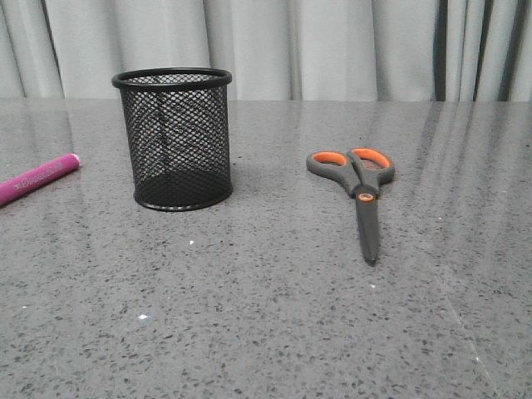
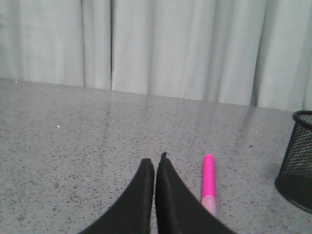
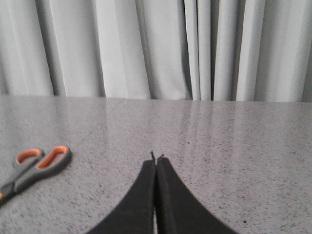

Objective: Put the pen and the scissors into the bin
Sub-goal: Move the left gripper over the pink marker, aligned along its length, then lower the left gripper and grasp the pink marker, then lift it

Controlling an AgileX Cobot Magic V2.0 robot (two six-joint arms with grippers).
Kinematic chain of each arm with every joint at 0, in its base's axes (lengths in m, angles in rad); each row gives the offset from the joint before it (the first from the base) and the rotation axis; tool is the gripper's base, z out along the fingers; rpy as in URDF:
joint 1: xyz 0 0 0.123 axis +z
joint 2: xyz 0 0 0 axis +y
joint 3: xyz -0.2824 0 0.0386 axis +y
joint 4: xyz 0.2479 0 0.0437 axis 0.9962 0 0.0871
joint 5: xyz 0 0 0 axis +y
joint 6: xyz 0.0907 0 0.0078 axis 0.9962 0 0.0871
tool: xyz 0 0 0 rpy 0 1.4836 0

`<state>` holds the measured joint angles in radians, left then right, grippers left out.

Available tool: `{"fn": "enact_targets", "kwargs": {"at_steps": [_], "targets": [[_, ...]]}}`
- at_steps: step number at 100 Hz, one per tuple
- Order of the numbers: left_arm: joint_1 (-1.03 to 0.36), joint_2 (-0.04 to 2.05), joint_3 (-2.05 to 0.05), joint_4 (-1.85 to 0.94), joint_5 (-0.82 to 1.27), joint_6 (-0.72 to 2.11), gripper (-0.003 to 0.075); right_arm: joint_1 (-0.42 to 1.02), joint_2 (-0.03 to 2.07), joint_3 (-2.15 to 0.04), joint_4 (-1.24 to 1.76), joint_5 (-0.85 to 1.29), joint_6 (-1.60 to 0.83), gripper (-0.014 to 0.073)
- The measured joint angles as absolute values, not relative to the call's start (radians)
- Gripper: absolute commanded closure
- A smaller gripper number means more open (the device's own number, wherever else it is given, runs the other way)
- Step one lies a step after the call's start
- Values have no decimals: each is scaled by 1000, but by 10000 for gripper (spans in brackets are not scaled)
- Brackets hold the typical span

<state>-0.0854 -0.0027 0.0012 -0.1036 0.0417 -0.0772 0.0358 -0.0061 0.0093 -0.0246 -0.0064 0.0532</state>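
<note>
The magenta pen is next for my left gripper, which should go to it and close on the middle of its body (image 1: pixel 32 180) (image 2: pixel 208 179), so its bin-side end stays free.
The black wire-mesh bin (image 1: pixel 174 137) stands upright on the table, left of centre. The magenta pen (image 1: pixel 37 179) lies flat at the far left edge, partly cut off. The grey scissors (image 1: pixel 359 189) with orange-lined loops lie shut to the right of the bin, blades pointing toward me. Neither gripper shows in the front view. In the left wrist view my left gripper (image 2: pixel 155 162) is shut and empty, with the pen (image 2: pixel 208 182) lying just beside it and the bin (image 2: pixel 298 158) farther off. In the right wrist view my right gripper (image 3: pixel 156 160) is shut and empty; the scissors' handles (image 3: pixel 34 165) lie apart from it.
The grey speckled table (image 1: pixel 266 316) runs back to a pale grey curtain (image 1: pixel 332 46). Nothing else stands on it in view.
</note>
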Motion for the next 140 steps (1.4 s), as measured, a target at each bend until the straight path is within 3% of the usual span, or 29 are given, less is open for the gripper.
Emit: {"fn": "enact_targets", "kwargs": {"at_steps": [49, 78, 111, 140], "targets": [[-85, -3, 1, -535, 19, -78, 742, 36, -6, 9, 333, -28, 67, 659], [-85, 19, -68, -544, 162, -79, 742, 36, 9, -81, 343, 172, 69, 658], [-85, 384, -455, -226, 541, -78, 742, 36, 387, -381, 298, 493, 69, 660], [-85, 650, -681, -191, 742, -66, 741, 36, 620, -522, 297, 529, 67, 662]]}}
